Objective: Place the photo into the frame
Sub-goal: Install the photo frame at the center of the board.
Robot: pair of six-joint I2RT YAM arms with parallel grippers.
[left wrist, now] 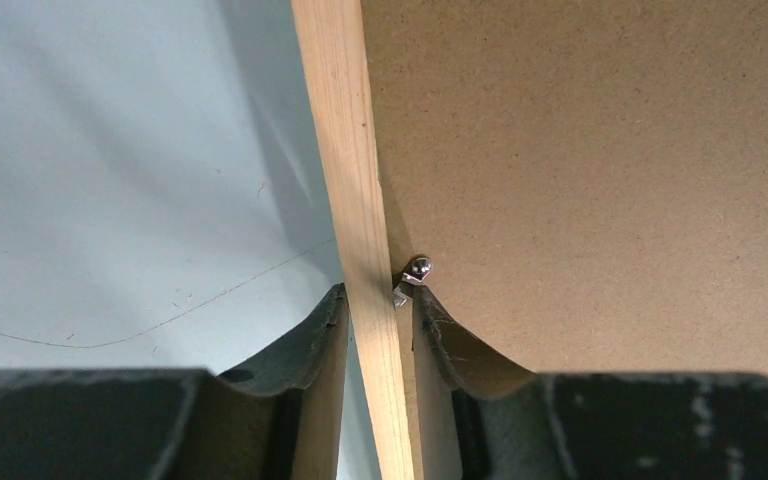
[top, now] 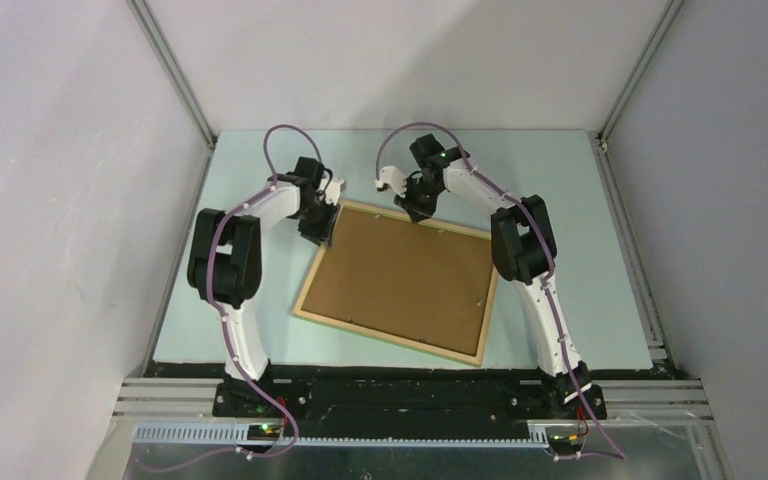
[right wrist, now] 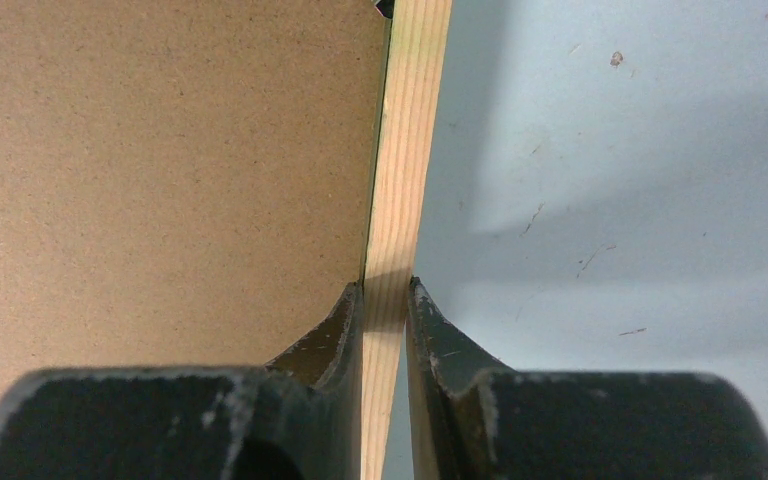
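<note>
The metal clip crowds my left gripper on the side of the skewed frame, so I should open, grip nearer the frame's far corner (top: 346, 205) and turn the frame straight.
The frame (top: 387, 336) lies back up and skewed on the pale table, its light wood rim showing. The photo's brown board back (top: 400, 280) fills it; the printed side is hidden. My left gripper (top: 321, 236) is at the frame's far left corner, and in the left wrist view it (left wrist: 380, 300) is closed over the wooden rail (left wrist: 350, 150), beside a small metal clip (left wrist: 415, 270) on the board (left wrist: 610, 150). My right gripper (top: 416, 212) is on the far rail, and in the right wrist view it (right wrist: 386, 290) pinches the rail (right wrist: 405, 150) next to the board (right wrist: 160, 150).
The pale blue-grey table (top: 560, 200) is walled by white panels with metal posts at the far corners. Both arm bases stand at the near edge. Faint scratches mark the table surface (right wrist: 610, 200).
</note>
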